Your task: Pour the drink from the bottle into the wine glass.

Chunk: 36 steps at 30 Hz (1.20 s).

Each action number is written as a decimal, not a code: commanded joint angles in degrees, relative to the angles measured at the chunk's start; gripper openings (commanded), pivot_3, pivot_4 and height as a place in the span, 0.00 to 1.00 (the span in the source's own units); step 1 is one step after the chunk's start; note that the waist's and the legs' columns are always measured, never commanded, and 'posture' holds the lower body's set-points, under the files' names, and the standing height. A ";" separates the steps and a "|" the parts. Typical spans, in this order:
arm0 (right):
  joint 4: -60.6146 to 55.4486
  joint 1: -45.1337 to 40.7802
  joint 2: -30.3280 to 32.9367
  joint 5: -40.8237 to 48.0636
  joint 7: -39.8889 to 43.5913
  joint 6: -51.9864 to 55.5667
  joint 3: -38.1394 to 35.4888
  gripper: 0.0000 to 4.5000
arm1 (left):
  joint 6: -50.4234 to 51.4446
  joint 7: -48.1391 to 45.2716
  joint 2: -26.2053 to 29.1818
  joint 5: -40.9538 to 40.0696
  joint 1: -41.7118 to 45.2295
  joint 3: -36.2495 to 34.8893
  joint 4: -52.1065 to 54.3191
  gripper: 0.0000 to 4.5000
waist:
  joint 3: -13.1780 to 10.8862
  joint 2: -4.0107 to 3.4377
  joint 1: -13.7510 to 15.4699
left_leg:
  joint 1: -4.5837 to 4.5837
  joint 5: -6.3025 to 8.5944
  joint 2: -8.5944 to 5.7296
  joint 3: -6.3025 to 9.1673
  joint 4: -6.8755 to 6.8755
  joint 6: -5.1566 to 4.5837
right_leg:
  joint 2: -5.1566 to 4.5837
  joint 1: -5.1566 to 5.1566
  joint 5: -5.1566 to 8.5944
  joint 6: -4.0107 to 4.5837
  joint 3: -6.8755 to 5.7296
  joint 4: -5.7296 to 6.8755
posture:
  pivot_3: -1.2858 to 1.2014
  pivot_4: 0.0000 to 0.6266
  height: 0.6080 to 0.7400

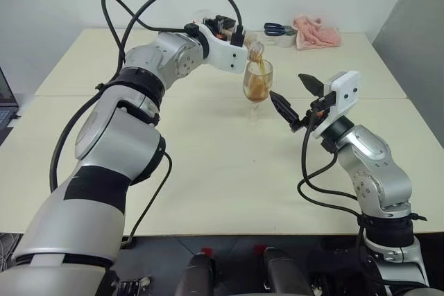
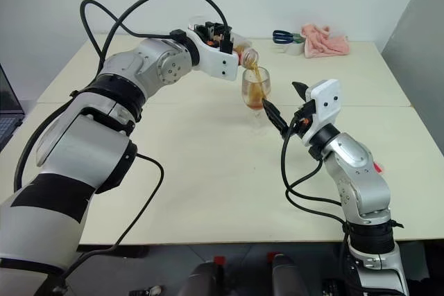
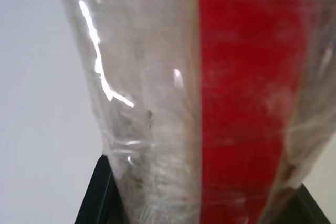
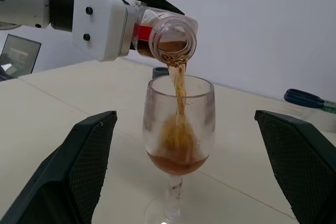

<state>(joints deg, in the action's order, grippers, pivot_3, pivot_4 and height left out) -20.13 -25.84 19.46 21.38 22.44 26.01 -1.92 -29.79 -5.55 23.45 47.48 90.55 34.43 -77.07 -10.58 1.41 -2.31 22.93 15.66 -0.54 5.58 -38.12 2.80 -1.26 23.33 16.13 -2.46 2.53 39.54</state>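
Observation:
My left gripper sets the bottle down next, just before the table's seam [image 1: 172, 115], across the wine glass from my right gripper.
My left gripper [image 1: 229, 32] is shut on the bottle [image 4: 168, 35], a clear plastic one with a red label strip [image 3: 236, 103]. The bottle lies tipped with its open mouth just above the wine glass [image 4: 178, 124]. A thin amber stream of the drink [image 4: 180, 85] falls into the bowl, and drink pools in its bottom [image 4: 176, 162]. The glass stands upright on the table [image 1: 208, 171] near the middle. To the right of the glass my right gripper [image 1: 297, 98] stands open, pointing at it, with its fingers apart from the glass and holding nothing.
At the table's far side lie a pink cloth [image 1: 317, 32] and blue-handled scissors [image 1: 277, 29]. A laptop edge [image 1: 5, 98] shows at the far left. A seam runs across the tabletop behind the glass.

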 commanded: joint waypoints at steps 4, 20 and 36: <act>-1.91 -1.03 -0.09 0.06 -0.17 -0.70 -0.57 1.00 | 0.34 1.07 0.86 -0.36 2.30 -0.38 0.53 0.36 | 0.00 0.00 0.00 | 0.00 -0.01 0.00 0.00 -0.01 0.00 | 0.00 0.00 0.00 0.00 0.00 0.02 | 0.52 0.24 1.00; -1.91 -1.12 -0.16 0.17 0.05 -0.61 -0.29 1.00 | 1.57 -8.34 -0.75 -10.76 -0.53 -8.91 0.71 0.36 | 0.00 0.00 -0.01 | 0.00 -0.02 0.00 -0.01 -0.03 0.00 | 0.00 0.01 0.00 0.00 0.00 0.06 | 0.52 0.24 1.00; -4.87 0.53 2.59 3.74 10.28 -0.72 3.24 1.00 | 15.59 -22.32 -5.10 -44.19 -8.57 -39.15 8.01 0.36 | 0.00 0.00 -1.01 | -0.04 -0.02 0.02 0.05 -0.31 0.00 | 0.01 0.01 0.00 0.00 0.00 0.42 | 0.52 0.24 1.00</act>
<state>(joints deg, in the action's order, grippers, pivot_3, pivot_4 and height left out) -22.39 -25.61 21.17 23.97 30.41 26.01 1.14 -15.37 -29.54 17.73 6.47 82.32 -2.13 -71.88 -10.57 1.40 -3.33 22.87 15.63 -0.51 5.64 -38.43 2.80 -1.25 23.34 16.13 -2.45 2.54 39.97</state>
